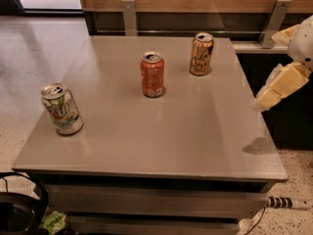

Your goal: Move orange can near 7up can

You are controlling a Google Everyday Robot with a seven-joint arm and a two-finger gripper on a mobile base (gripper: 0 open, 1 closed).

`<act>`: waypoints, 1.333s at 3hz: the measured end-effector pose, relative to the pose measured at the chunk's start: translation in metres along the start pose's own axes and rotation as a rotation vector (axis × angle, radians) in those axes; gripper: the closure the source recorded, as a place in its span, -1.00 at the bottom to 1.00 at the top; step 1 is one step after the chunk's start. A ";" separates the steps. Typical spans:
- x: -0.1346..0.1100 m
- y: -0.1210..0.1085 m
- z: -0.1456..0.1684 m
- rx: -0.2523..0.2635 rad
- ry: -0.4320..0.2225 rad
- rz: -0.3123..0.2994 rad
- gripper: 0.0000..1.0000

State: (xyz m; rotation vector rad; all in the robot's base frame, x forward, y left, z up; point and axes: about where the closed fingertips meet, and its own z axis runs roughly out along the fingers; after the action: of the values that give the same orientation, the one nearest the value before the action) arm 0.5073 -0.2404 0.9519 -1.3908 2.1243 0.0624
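Note:
My gripper is going to close around the middle of the orange can [200, 57], which stands at the back of the table behind the deeper red-orange can.
The orange can [201, 54], pale tan with dark cursive lettering, stands upright at the back right of the grey table [195, 131]. The 7up can [61, 109], whitish with green streaks, stands upright near the table's left edge. My gripper [279, 61] hangs at the right edge of the view, just off the table's right side and to the right of the orange can, with its yellowish fingers [279, 87] apart and nothing between them.
A deeper red-orange can [152, 75] stands upright mid-table, between the two task cans. A wooden wall panel with metal brackets [129, 13] runs behind the table. A black cable loop [19, 209] lies on the floor at the front left.

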 end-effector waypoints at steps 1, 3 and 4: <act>-0.002 -0.044 0.026 0.074 -0.194 0.087 -1.00; -0.032 -0.115 0.050 0.221 -0.506 0.140 -1.00; -0.032 -0.115 0.050 0.221 -0.506 0.140 -1.00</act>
State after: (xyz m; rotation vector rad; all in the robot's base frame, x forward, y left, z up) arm 0.6363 -0.2490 0.9577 -0.9721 1.7392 0.2057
